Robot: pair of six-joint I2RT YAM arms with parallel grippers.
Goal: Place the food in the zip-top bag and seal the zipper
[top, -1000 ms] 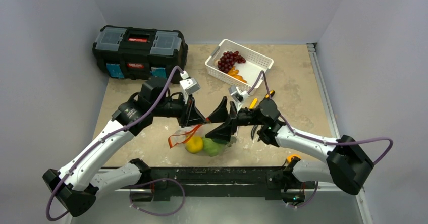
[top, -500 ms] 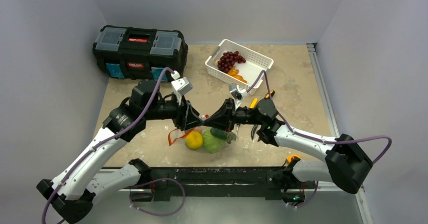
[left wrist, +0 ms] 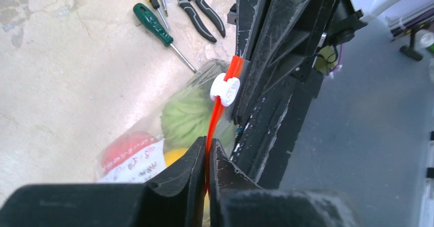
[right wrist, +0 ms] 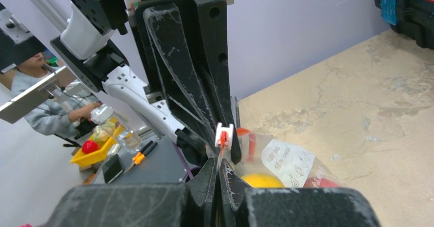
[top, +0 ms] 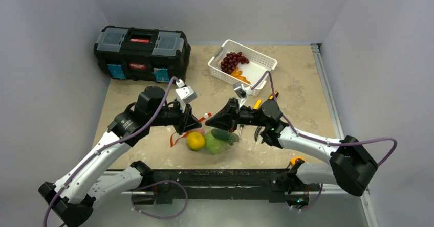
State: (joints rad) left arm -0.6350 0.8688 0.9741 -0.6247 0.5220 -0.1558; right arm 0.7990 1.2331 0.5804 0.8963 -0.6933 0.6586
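The zipper's end just past the white slider is in my right gripper, so next I open that gripper and close it around the slider itself (left wrist: 224, 89) before sealing the bag.
The zip-top bag (top: 212, 141) lies near the table's front with food inside: a yellow citrus (top: 195, 141), a light-green cabbage (top: 217, 144) and a dark cucumber (top: 223, 135). Its mouth is lifted between my two grippers, which face each other tip to tip. My left gripper (left wrist: 209, 145) is shut on the orange-red zipper (left wrist: 219, 109), just short of the white slider (left wrist: 225, 90). On the slider's other side, my right gripper (right wrist: 219, 164) is shut on the zipper's end, right below the slider (right wrist: 224, 134). The citrus (right wrist: 262, 180) shows through the plastic.
A black toolbox (top: 142, 46) stands at the back left. At the back centre a white slotted basket (top: 257, 57) holds grapes. Screwdrivers (left wrist: 153, 24) and pliers (left wrist: 198, 8) lie on the table just right of the bag.
My right gripper, wide open a second ago, has shut on the zipper's end. My left gripper loosened, clamped the strip again and drew slightly left. The bag's mouth sits a little lower.
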